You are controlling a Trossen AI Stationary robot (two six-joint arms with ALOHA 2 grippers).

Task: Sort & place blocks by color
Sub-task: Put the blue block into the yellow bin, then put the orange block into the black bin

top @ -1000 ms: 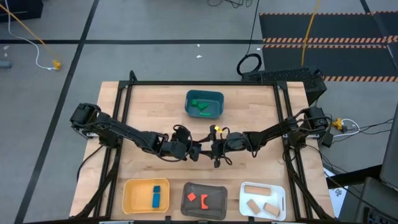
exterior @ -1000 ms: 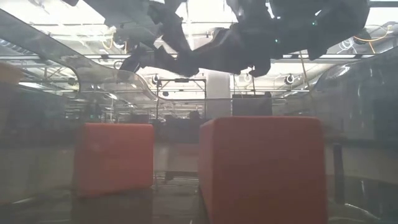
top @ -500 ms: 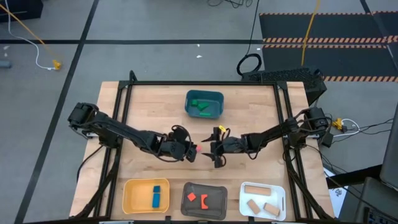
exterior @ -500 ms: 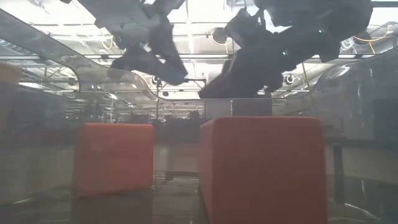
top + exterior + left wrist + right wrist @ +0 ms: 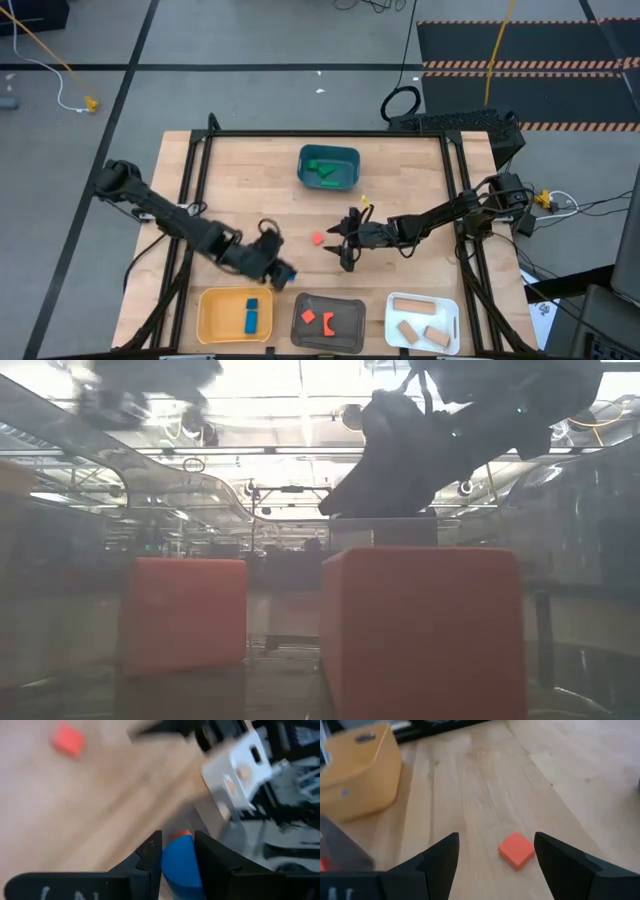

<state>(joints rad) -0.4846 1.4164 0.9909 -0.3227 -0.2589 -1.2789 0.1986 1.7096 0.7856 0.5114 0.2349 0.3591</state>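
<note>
The red block lying on the table's middle belongs in the grey tray, so my right gripper will close on the opposite sides of the red block [image 5: 317,239] [image 5: 516,851].
A blue block [image 5: 181,866] sits between the fingers of my left gripper [image 5: 283,272], which is shut on it above the table, just beyond the yellow tray [image 5: 222,300]. A red block [image 5: 317,240] lies flat on the table's middle. My right gripper [image 5: 496,840] stands open just right of the red block [image 5: 516,850], which lies untouched ahead of its spread fingers. In the low view the right gripper [image 5: 345,508] hangs dark at the top, and the left arm is a blur. My left gripper pinches the blue block by two opposite sides [image 5: 167,865] between its two fingers [image 5: 150,855]. The fingers slant down toward the table's near edge. The block is lifted clear of the table.
A teal tray [image 5: 352,160] with green blocks stands at the far middle. Along the near edge stand the yellow tray with two blue blocks [image 5: 251,316], a grey tray [image 5: 345,302] with red blocks [image 5: 420,630] and a white tray [image 5: 452,318] with tan blocks.
My left gripper has drawn away from the table's middle toward the near left, to the yellow tray, rising and carrying the blue block. The red block, hidden under the two grippers before, now shows on the table. My right gripper has sunk lower, opened wider and stayed near the middle.
</note>
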